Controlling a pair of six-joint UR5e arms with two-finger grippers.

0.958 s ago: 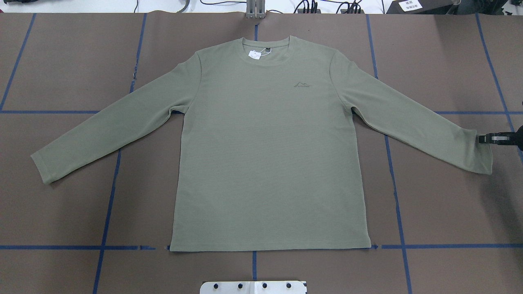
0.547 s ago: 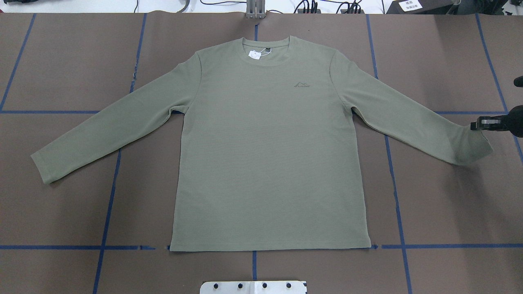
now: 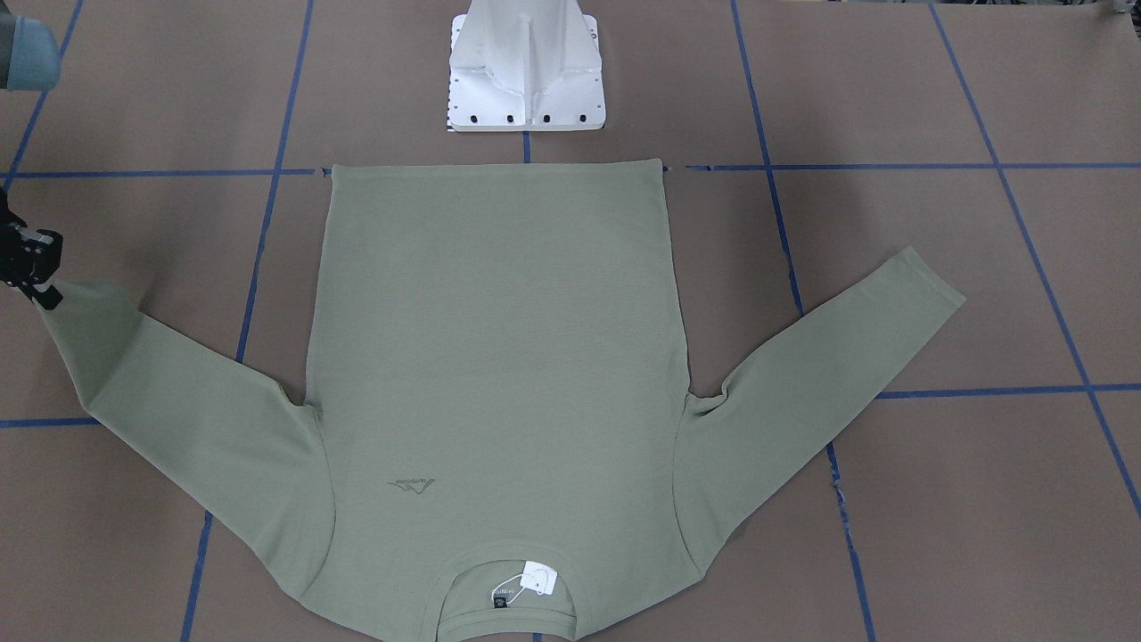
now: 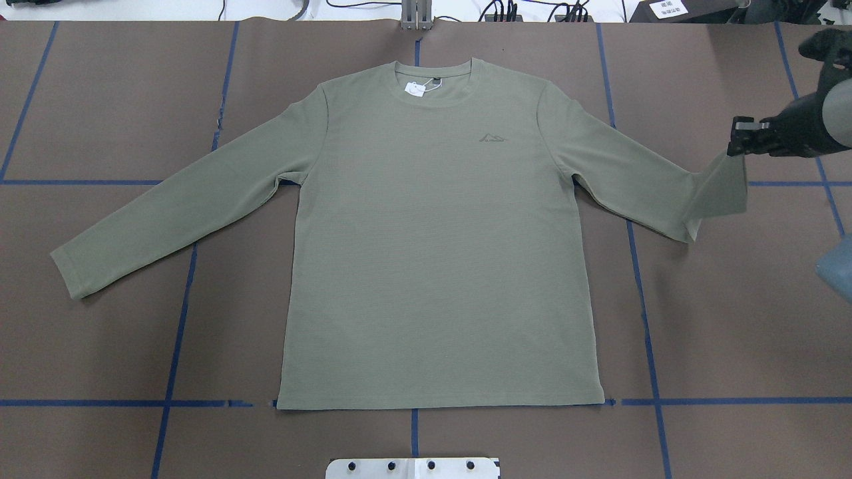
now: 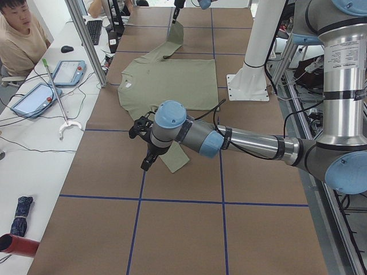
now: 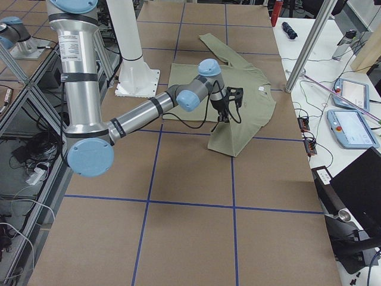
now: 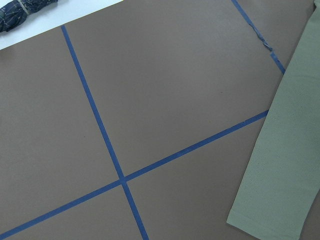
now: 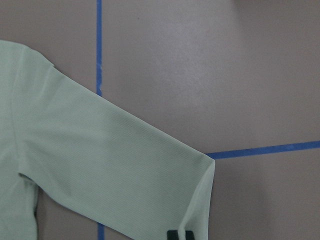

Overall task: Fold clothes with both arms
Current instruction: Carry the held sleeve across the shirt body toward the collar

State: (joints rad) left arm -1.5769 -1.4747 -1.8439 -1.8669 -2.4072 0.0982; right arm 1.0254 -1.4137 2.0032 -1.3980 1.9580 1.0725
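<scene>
My right gripper should release the lifted cuff, now held up off the table, setting it free on the shirt's body just inside the flat sleeve's armpit (image 3: 639, 398).
The clothes are one sage-green long-sleeved shirt (image 4: 432, 233) lying face up and flat on the brown table, collar at the far side. My right gripper (image 4: 735, 136) is shut on the cuff of the sleeve (image 4: 715, 193) on my right and holds it lifted off the table, the end hanging folded; the right gripper (image 3: 40, 290) shows at the front-facing view's left edge. In the right wrist view the sleeve (image 8: 110, 165) runs to the fingertips (image 8: 172, 235). The other sleeve (image 4: 166, 206) lies flat. My left gripper (image 5: 146, 163) hovers by that cuff (image 7: 280, 195); whether it is open I cannot tell.
Blue tape lines cross the brown table cover. The white pedestal base (image 3: 526, 71) stands just behind the shirt's hem. A person (image 5: 20, 34) sits at a side desk with tablets (image 5: 69, 71) and cables. A dark folded umbrella (image 5: 20, 209) lies off the table.
My right gripper has risen and moved inward and toward the far side, carrying the sleeve cuff off the table. The rest of the shirt has stayed put.
</scene>
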